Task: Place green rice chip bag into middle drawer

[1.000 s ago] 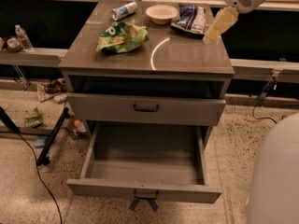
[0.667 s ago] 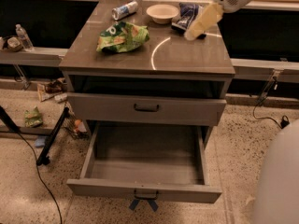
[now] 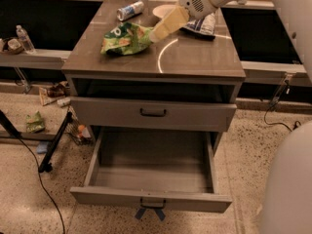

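Next, I grip the green rice chip bag's back part (image 3: 135, 33), cream bowl side.
The green rice chip bag (image 3: 126, 38) lies crumpled on the left part of the cabinet top (image 3: 195, 57). My gripper (image 3: 157, 34), cream coloured on a white arm that reaches in from the upper right, hangs low over the top with its tip right at the bag's right edge. I cannot tell if it touches the bag. The middle drawer (image 3: 117, 196) is pulled wide open below and is empty, with two bluish strips dangling from its dark handle (image 3: 152, 206).
A closed grey drawer front (image 3: 153, 112) sits above the open one. A can (image 3: 130, 10), a cream bowl (image 3: 161, 9) and a dark blue-and-white bag (image 3: 202, 26) lie at the back. Litter (image 3: 35, 122) and a black stand (image 3: 53, 143) are on the floor at left. My white body (image 3: 287, 184) fills the lower right.
The arm has swung left across the cabinet top, from over the blue-and-white bag to the green bag's right edge. The bag and drawers have not moved.
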Action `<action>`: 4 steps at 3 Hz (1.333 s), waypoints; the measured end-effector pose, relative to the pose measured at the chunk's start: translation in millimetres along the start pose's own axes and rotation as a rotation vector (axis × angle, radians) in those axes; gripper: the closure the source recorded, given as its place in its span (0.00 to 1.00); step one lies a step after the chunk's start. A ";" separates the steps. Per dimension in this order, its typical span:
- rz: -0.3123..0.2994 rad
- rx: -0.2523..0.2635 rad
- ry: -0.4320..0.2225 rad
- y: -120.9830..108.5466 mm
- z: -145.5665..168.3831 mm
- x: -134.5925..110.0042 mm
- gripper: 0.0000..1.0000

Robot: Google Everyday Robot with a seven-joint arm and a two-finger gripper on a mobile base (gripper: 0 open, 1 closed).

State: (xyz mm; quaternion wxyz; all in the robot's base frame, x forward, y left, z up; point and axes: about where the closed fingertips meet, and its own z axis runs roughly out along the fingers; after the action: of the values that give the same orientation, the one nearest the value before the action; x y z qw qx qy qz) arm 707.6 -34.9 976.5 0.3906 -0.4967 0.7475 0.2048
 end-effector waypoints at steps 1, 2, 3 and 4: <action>-0.004 -0.036 -0.008 21.7 45.0 -26.5 0.00; -0.005 -0.039 -0.009 22.8 48.0 -27.9 0.00; 0.008 -0.042 -0.024 9.5 68.5 -21.7 0.00; 0.028 -0.039 -0.054 -22.7 109.2 -11.6 0.00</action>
State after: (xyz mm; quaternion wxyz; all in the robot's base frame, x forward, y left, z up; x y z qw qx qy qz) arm 772.0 38.1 920.7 0.3980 -0.4881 0.7393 0.2384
